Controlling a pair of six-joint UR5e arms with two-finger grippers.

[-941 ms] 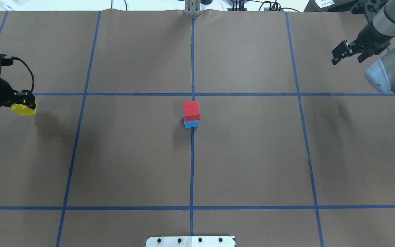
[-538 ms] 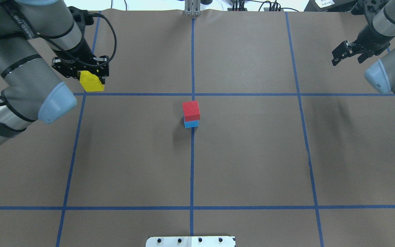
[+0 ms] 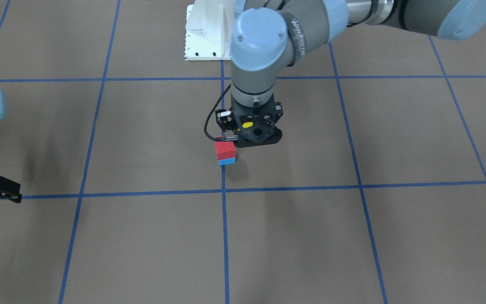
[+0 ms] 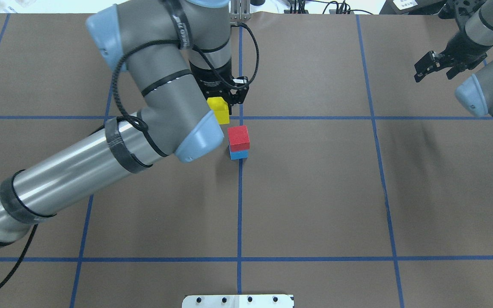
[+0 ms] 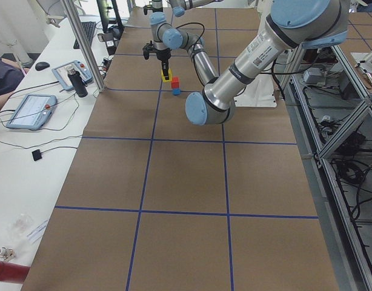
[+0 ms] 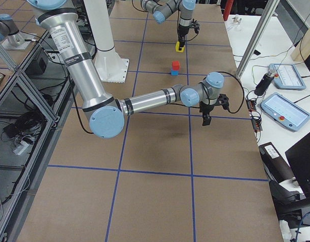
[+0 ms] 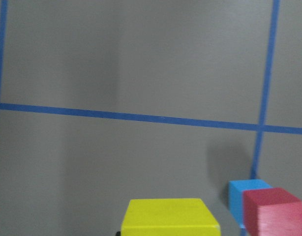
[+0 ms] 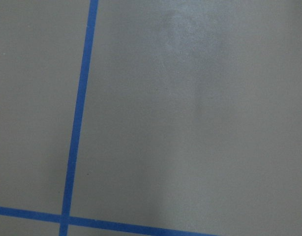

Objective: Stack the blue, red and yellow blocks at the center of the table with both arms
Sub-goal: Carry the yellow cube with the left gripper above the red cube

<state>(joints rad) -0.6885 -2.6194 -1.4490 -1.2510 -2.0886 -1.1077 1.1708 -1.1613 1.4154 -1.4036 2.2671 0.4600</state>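
Note:
I should release the yellow block from my left gripper on top of the red block (image 3: pixel 224 143) (image 7: pixel 281 220), which will finish the stack above the blue block.
The red block (image 4: pixel 238 137) sits on the blue block (image 4: pixel 239 154) at the table's (image 4: pixel 315 192) centre, on the middle tape line. My left gripper (image 4: pixel 221 105) is shut on the yellow block (image 4: pixel 220 111) and holds it in the air just beyond and left of the stack, apart from it. In the left wrist view the yellow block (image 7: pixel 168 216) fills the bottom edge, with the blue block (image 7: pixel 247 192) and red block (image 7: pixel 273 211) to its right. From the front, the left gripper (image 3: pixel 253 133) hides most of the yellow block (image 3: pixel 247 125). My right gripper (image 4: pixel 434 70) hangs open and empty at the far right.
The white pedestal base (image 4: pixel 238 300) lies at the table's near edge. Along the far edge stand cables and a metal post (image 4: pixel 240 10). A side desk with tablets (image 6: pixel 286 111) runs along the operators' side, where a person's sleeve (image 5: pixel 1 73) shows.
My left arm has swung from the table's far left toward the centre, carrying the yellow block to just beside the red-on-blue stack. The right arm and the stack have not moved.

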